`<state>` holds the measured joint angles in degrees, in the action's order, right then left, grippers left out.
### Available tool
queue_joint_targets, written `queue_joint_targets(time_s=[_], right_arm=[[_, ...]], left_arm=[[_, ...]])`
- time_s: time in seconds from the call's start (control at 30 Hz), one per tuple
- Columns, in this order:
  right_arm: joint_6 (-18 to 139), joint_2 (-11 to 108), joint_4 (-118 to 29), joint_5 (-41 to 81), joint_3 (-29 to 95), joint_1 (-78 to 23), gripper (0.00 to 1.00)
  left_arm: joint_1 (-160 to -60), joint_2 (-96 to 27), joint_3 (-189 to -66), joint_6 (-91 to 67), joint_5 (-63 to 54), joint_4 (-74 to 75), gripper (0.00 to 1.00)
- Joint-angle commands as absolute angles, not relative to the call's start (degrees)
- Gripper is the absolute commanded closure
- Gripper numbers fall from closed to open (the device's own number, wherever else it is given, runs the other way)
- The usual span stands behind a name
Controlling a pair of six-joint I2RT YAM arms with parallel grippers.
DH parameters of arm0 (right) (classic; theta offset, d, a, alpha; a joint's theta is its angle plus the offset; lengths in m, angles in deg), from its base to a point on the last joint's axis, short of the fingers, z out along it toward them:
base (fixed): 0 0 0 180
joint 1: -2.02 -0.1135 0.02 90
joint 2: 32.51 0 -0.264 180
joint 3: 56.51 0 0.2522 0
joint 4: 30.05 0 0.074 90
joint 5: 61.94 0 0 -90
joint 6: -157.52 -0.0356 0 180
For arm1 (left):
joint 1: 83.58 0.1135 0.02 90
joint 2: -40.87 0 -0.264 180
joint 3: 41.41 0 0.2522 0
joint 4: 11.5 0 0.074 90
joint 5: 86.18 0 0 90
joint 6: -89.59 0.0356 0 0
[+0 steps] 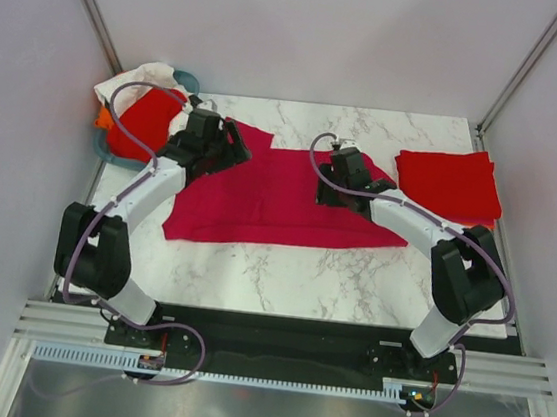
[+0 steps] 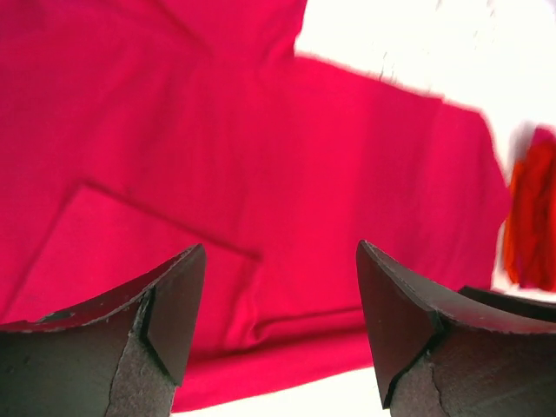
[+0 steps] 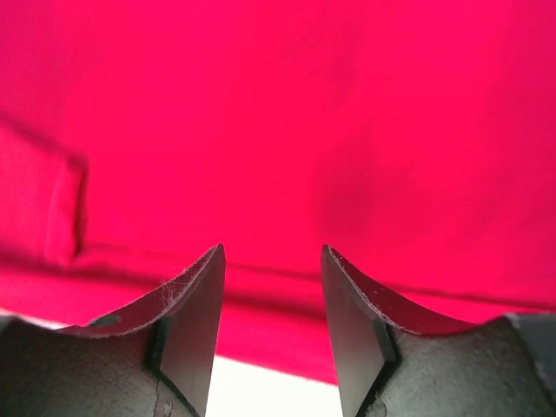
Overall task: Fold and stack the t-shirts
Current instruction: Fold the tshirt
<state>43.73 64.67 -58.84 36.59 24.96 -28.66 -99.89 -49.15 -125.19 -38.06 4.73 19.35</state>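
Observation:
The robot's right gripper should next move to the middle of the crimson-pink t-shirt's near edge point(image 1: 264, 239) point(image 3: 84, 304), beside the folded part's corner, and close there.
A crimson-pink t-shirt point(image 1: 279, 201) lies spread across the middle of the marble table; it fills the left wrist view point(image 2: 261, 156) and the right wrist view point(image 3: 287, 130). A folded bright red t-shirt point(image 1: 449, 182) lies at the back right. Another bright red shirt point(image 1: 146, 121) sits in the teal basket point(image 1: 104, 145) at the back left. My left gripper point(image 1: 234, 143) is open and empty, hovering over the crimson shirt's left part, with its fingertips point(image 2: 178, 304) above a folded hem. My right gripper point(image 1: 331, 192) is open and empty over the shirt's right part, fingertips point(image 3: 195, 304) above its edge.
A white cloth point(image 1: 137, 80) lies over the basket at the back left. Grey walls enclose the table on three sides. Bare marble point(image 1: 290, 280) shows in front of the crimson shirt. A red-orange cloth point(image 2: 532, 217) shows at the right edge of the left wrist view.

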Motion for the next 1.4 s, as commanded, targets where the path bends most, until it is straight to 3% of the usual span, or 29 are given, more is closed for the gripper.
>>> queue_joint_targets(time_s=[0.0,0.3,0.8,1.17,1.37], right_arm=[[43.3,65.5,-55.6,29.2,23.5,-30.9,0.44],[41.8,68.3,-52.0,22.9,20.3,-34.2,0.44],[40.7,68.4,-48.3,19.3,14.6,-36.8,0.46],[39.7,59.1,-48.5,16.3,5.8,-37.3,0.47],[39.5,57.0,-49.6,17.8,8.7,-37.3,0.46]], left_arm=[[-101.5,-46.9,-117.2,-36.3,0.8,17.3,0.23],[-103.4,-45.3,-106.0,-36.0,-4.5,13.1,0.23],[-103.2,-53.5,-106.2,-36.5,-4.7,12.5,0.24],[-103.2,-53.7,-106.1,-36.4,-3.5,13.1,0.22],[-103.2,-53.4,-106.1,-36.4,-3.5,13.2,0.22]])
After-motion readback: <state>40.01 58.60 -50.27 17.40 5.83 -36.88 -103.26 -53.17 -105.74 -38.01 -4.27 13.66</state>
